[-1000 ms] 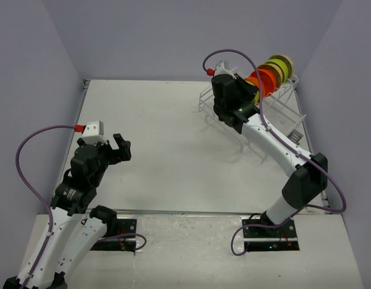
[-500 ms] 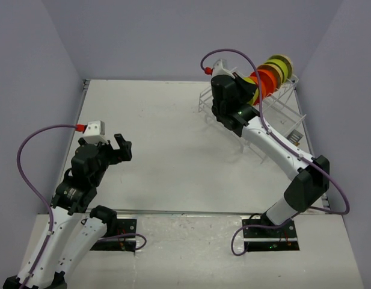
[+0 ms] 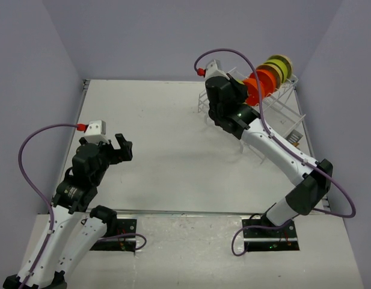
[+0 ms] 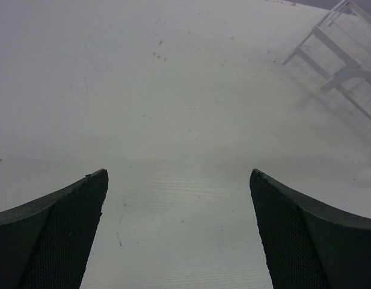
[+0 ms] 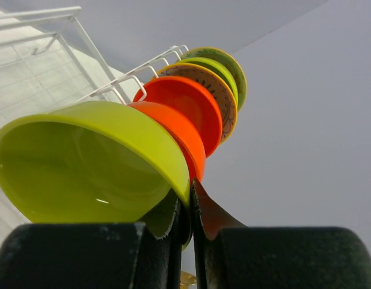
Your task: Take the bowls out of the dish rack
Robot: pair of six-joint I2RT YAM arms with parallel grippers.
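Observation:
Next, my right gripper sets the yellow-green bowl down on the bare white table (image 3: 151, 140) beside my open left gripper.
In the right wrist view my right gripper (image 5: 190, 192) is shut on the rim of a plain yellow-green bowl (image 5: 83, 156), one finger inside and one outside. Behind it a row of bowls stands on edge in the white wire dish rack (image 5: 89, 42): two orange-red ones (image 5: 185, 102), and two patterned ones with another yellow-green one (image 5: 236, 66) between them. In the top view the right gripper (image 3: 240, 91) is at the rack's (image 3: 281, 109) left end, next to the row of bowls (image 3: 266, 77); the held bowl is hidden there. My left gripper (image 3: 122, 147) is open and empty over the table.
The left wrist view shows bare white table between the open fingers (image 4: 71, 223) and the rack's legs (image 4: 347, 66) at the far right. Grey walls close in the table on three sides. A small object (image 3: 296, 137) lies at the rack's near right corner.
My right gripper has moved left and a little back from the row of bowls, taking the yellow-green bowl with it. The left arm has not moved.

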